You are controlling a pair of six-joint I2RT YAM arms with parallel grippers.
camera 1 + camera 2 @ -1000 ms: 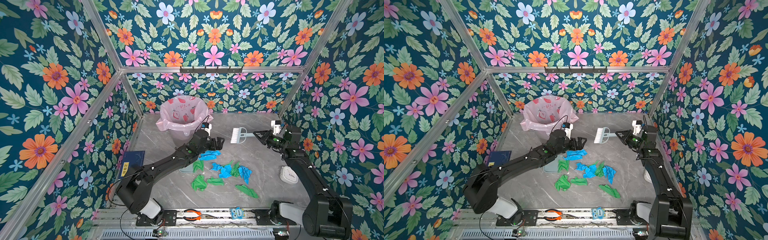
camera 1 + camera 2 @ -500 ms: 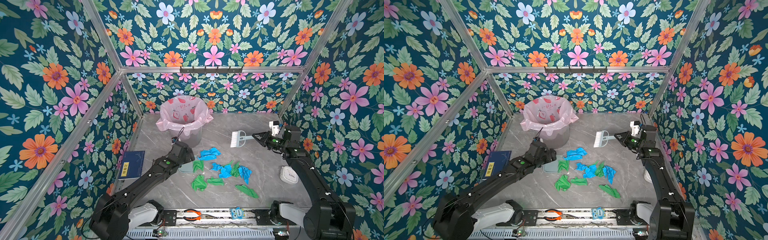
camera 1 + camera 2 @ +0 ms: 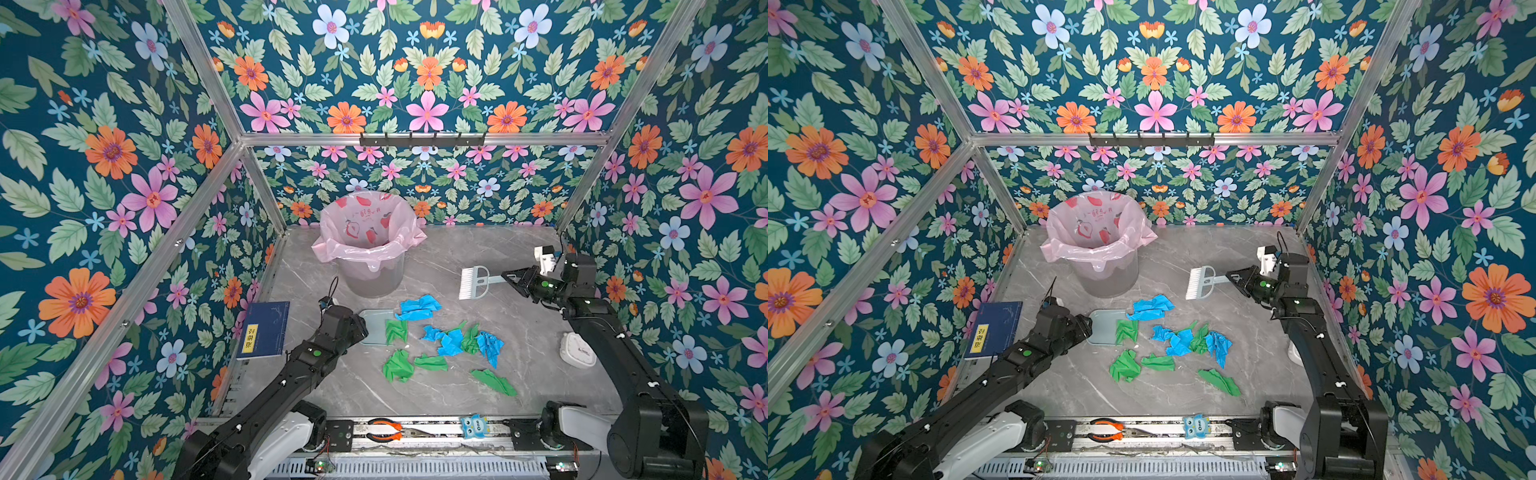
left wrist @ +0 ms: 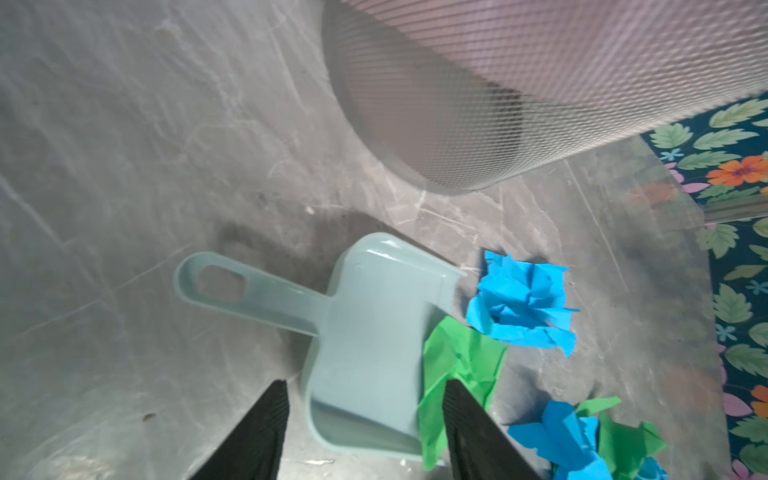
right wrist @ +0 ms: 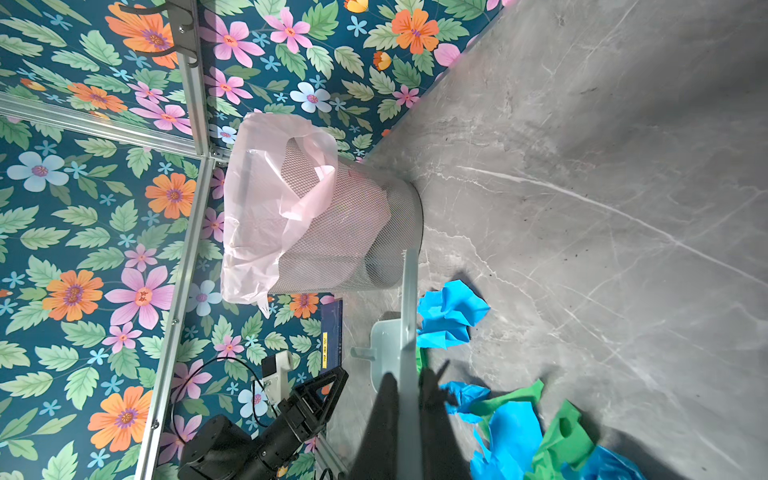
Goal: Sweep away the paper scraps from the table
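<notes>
The open fingers of my left gripper are at the dustpan's tray, past its handle, so they should back away and grab the handle's end (image 4: pixel 192 281) before sweeping.
Several crumpled blue and green paper scraps (image 3: pixel 446 345) (image 3: pixel 1177 343) lie in the middle of the grey marble table (image 3: pixel 540 324). A pale blue dustpan (image 3: pixel 374 328) (image 4: pixel 374 332) lies flat at their left edge, with a green scrap (image 4: pixel 457 365) against its mouth. My left gripper (image 4: pixel 365 382) is open, one finger on each side of the pan's near end, neither touching it. My right gripper (image 3: pixel 505 275) (image 5: pixel 409 376) is shut on the handle of a white-bristled brush (image 3: pixel 473 282), held above the table behind the scraps.
A mesh bin (image 3: pixel 370 266) lined with a pink bag stands at the back, just beyond the dustpan. A blue book (image 3: pixel 266 330) leans at the left wall. A white round object (image 3: pixel 577 351) sits at the right. Pliers (image 3: pixel 384 430) and an owl figure (image 3: pixel 473 426) lie on the front rail.
My left arm has drawn back from over the scraps to the left and front, down to the dustpan, and its jaws have narrowed. The brush has sunk slightly.
</notes>
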